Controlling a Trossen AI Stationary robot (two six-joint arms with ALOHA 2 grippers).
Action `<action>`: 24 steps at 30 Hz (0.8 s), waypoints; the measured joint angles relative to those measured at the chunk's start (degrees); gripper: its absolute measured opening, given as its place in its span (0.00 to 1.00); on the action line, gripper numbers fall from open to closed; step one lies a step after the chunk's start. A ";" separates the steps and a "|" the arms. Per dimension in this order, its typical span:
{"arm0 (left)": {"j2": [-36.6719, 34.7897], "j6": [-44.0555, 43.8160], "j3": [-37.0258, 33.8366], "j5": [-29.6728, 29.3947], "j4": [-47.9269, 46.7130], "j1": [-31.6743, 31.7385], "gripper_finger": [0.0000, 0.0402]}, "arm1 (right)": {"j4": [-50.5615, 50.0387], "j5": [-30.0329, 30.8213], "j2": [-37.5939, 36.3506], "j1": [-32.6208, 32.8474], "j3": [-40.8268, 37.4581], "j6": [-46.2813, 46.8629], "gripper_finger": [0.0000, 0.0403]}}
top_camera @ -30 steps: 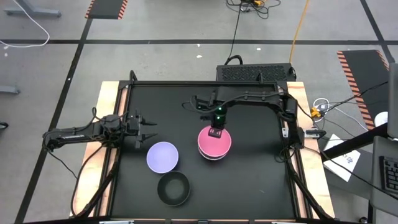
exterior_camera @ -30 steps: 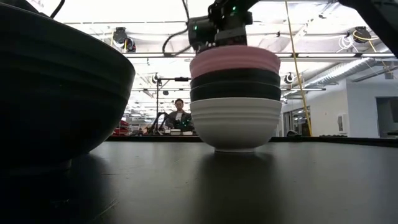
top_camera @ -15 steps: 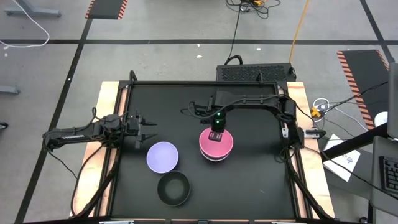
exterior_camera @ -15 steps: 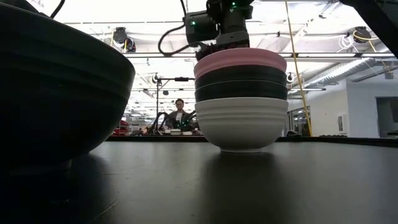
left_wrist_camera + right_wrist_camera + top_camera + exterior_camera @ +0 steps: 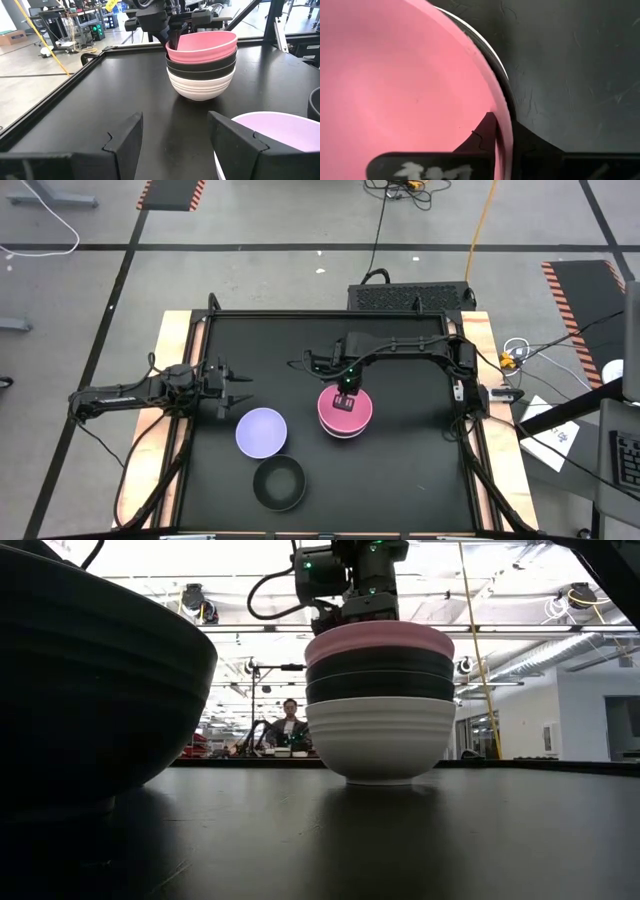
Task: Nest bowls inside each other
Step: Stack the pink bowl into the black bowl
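The pink bowl sits tilted above the black bowls; next my right gripper opens, rises clear so it settles, then pinches its rim [image 5: 364, 393].
A stack of bowls stands mid-table: a pink bowl [image 5: 352, 417] nested on top of two black bowls [image 5: 380, 675], with a white bowl [image 5: 380, 740] at the bottom resting on the mat. My right gripper [image 5: 346, 390] points down over the stack and is shut on the pink bowl. A lavender bowl [image 5: 261, 431] and another black bowl [image 5: 279, 483] stand alone nearer the front. My left gripper [image 5: 245, 387] waits open at the table's left, pointing level toward the stack, and holds nothing. My right gripper pinches the pink bowl's rim [image 5: 504, 131] on its far side, one finger [image 5: 485, 135] inside the bowl and the other outside. The fingers come from above, pointing down. The pink bowl sits nested in the stack, slightly tilted in the left wrist view.
The black mat has raised black rails [image 5: 330, 313] around it and wooden borders at the sides. Bare mat lies right of the stack and along the far edge. The lone black bowl [image 5: 90, 680] stands close to the near edge.
My right gripper, shut on the pink rim throughout, has shifted a little and its wrist has turned. The whole stack slid slightly toward the table's right edge and then back again.
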 joint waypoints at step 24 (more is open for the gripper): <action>0.00 -0.22 0.00 0.48 -0.01 -0.01 0.56 | 1.15 0.12 0.17 0.31 -0.11 -0.31 0.21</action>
